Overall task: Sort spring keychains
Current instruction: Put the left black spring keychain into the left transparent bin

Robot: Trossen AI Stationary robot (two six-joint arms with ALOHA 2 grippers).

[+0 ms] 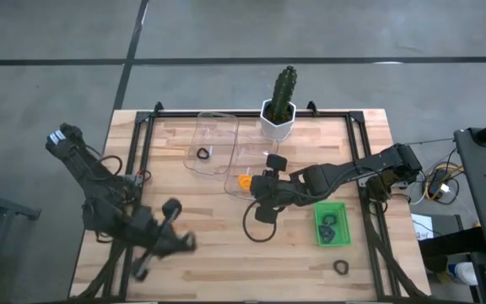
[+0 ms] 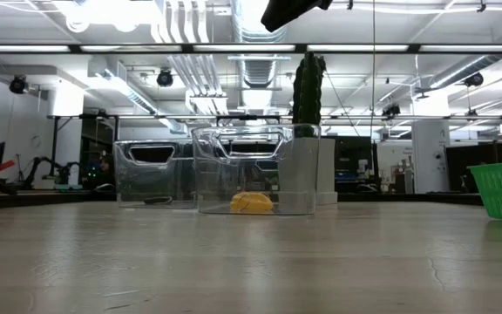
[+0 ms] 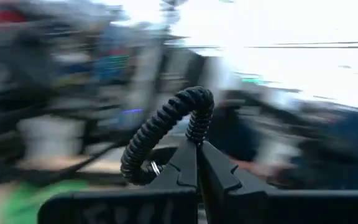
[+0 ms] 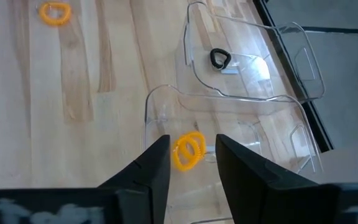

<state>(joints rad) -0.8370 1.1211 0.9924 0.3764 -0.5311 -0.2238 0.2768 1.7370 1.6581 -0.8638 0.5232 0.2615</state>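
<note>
Next, I set the black spring keychain in the clear bin (image 1: 214,154) beside the other black keychain, using my left gripper.
My left gripper (image 3: 197,146) is over the table's near left part (image 1: 180,226), shut on a black spring keychain (image 3: 160,127). My right gripper (image 4: 191,142) hovers open above a clear bin (image 4: 160,106) near mid-table (image 1: 258,186). An orange keychain (image 4: 188,151) lies on that bin's floor, below the gap between the fingers (image 1: 243,180). A second clear bin (image 1: 213,139) holds a black keychain (image 4: 219,58). Another orange keychain (image 4: 55,12) lies on the wood. A black one (image 1: 341,267) rests near the table's near right edge. My left gripper pinches the black spring keychain between its two shut fingers (image 3: 182,165). They close on one end of the coil (image 3: 196,134). The rest arches out past the fingertips as a loop and curls back beside one finger (image 3: 132,171). I see it touching nothing else.
A green basket (image 1: 331,224) with black keychains stands on the table's right part. A potted cactus (image 1: 278,105) sits at the far edge, just behind the clear bins. A black cable loop (image 1: 256,226) hangs under the right arm. Bare wood lies between the arms.
</note>
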